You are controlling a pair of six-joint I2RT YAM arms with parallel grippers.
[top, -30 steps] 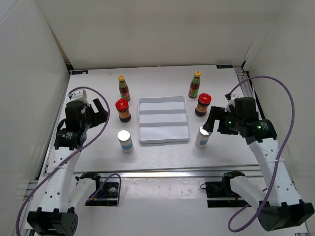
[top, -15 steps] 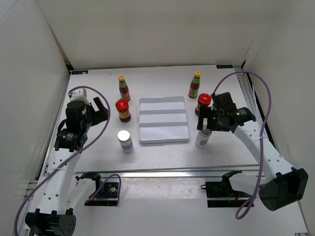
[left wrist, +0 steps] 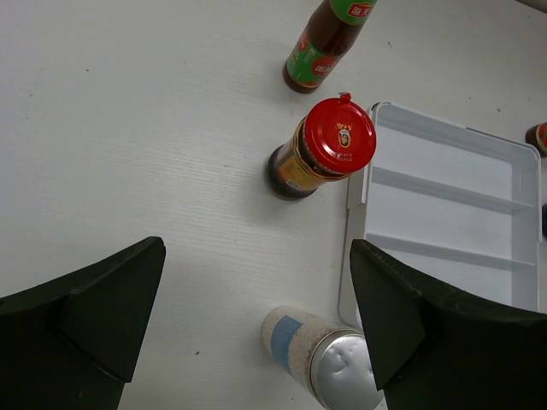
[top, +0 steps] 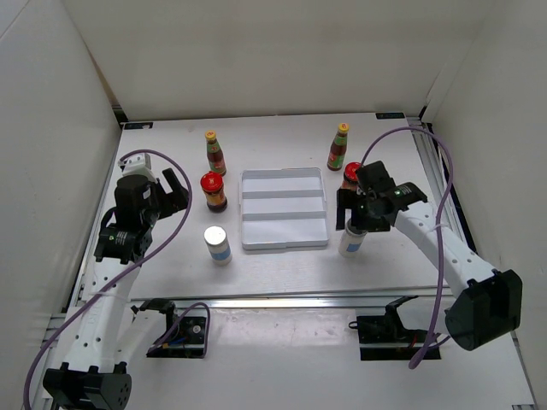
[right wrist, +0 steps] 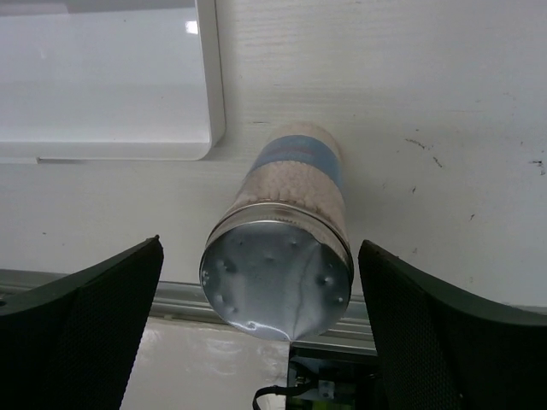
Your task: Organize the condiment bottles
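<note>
Next, I close my left gripper around the silver top (top: 214,236) (left wrist: 345,371) of the white shaker on its own side of the tray.
Six bottles stand around the flat white ridged tray (top: 284,208). On the left are a slim red-sauce bottle (top: 214,153), a red-lidded jar (top: 213,191) and a white shaker (top: 217,245). On the right are a slim red-sauce bottle (top: 338,147), a red-lidded jar (top: 350,175) partly hidden by the arm, and a white shaker (top: 350,240). My right gripper (top: 354,219) is open, its fingers either side of the right shaker (right wrist: 286,248), above its silver top. My left gripper (top: 167,190) is open and empty, left of the left jar (left wrist: 323,149).
The tray's near-right corner (right wrist: 205,128) lies just left of the right shaker. White walls close in the table on three sides. A metal rail (top: 282,301) runs along the near edge.
My right arm has swung left and forward, bringing its open gripper from right of the right shaker to over it. The left arm has barely moved.
</note>
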